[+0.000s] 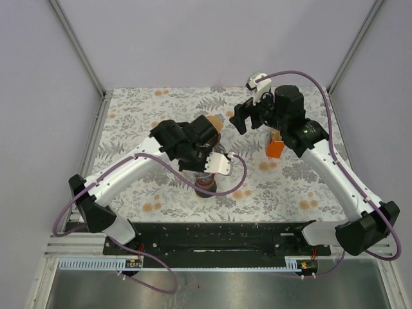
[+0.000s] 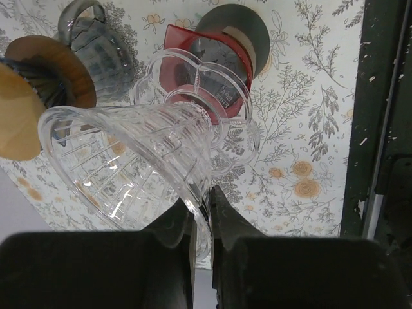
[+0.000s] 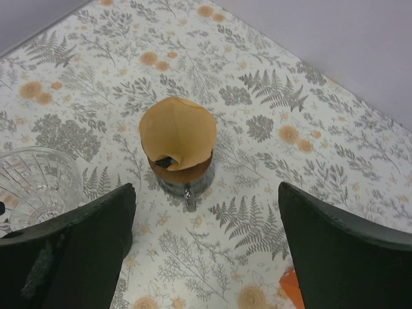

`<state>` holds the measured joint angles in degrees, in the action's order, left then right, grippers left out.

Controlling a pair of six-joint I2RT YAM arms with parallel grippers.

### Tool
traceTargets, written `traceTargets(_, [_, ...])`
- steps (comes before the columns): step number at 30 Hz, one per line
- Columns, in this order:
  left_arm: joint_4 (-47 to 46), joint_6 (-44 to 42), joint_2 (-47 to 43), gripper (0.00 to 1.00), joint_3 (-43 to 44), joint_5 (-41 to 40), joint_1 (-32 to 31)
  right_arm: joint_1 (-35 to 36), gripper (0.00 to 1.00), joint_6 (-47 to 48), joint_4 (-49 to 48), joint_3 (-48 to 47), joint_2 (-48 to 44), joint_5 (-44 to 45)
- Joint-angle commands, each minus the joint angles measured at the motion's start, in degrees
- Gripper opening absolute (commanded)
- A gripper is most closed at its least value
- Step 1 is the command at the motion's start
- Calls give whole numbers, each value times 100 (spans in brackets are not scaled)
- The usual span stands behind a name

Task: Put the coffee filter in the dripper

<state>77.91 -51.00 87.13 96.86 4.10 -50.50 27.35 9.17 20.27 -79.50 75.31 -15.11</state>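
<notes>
I need to set the clear glass dripper on top of the red and dark round object (image 1: 205, 177) (image 2: 202, 84) using my left gripper.
The brown paper coffee filter (image 3: 177, 132) stands as a cone on a wood-collared glass cup (image 3: 187, 183), also seen in the top view (image 1: 213, 121). The clear ribbed glass dripper (image 2: 129, 154) is held tilted above the table, with my left gripper (image 2: 203, 201) shut on its rim. The dripper's edge shows at the left of the right wrist view (image 3: 32, 187). My right gripper (image 3: 206, 238) hovers open over the table just beside the filter, with nothing between its fingers; in the top view the right gripper (image 1: 248, 119) is right of the filter.
A red and dark round object (image 2: 215, 64) lies on the floral cloth below the dripper. An orange block (image 1: 275, 147) stands under the right arm, its corner (image 3: 296, 290) beside the right finger. The black rail (image 1: 219, 235) runs along the near edge.
</notes>
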Motion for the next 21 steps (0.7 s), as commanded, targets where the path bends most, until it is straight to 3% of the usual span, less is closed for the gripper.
traceTargets(1, [305,90,268,0,-9,-1041,-293,-28,100,32,319,-197,19,658])
traceTargets(7, [-337,538,366,0,-316,-1596,-627,-37,100,129,355,-74,-69,756])
traceTargets(21, [-592,1136,278,0,-483,-1271,-979,-46,100,103,328,-39,-60,633])
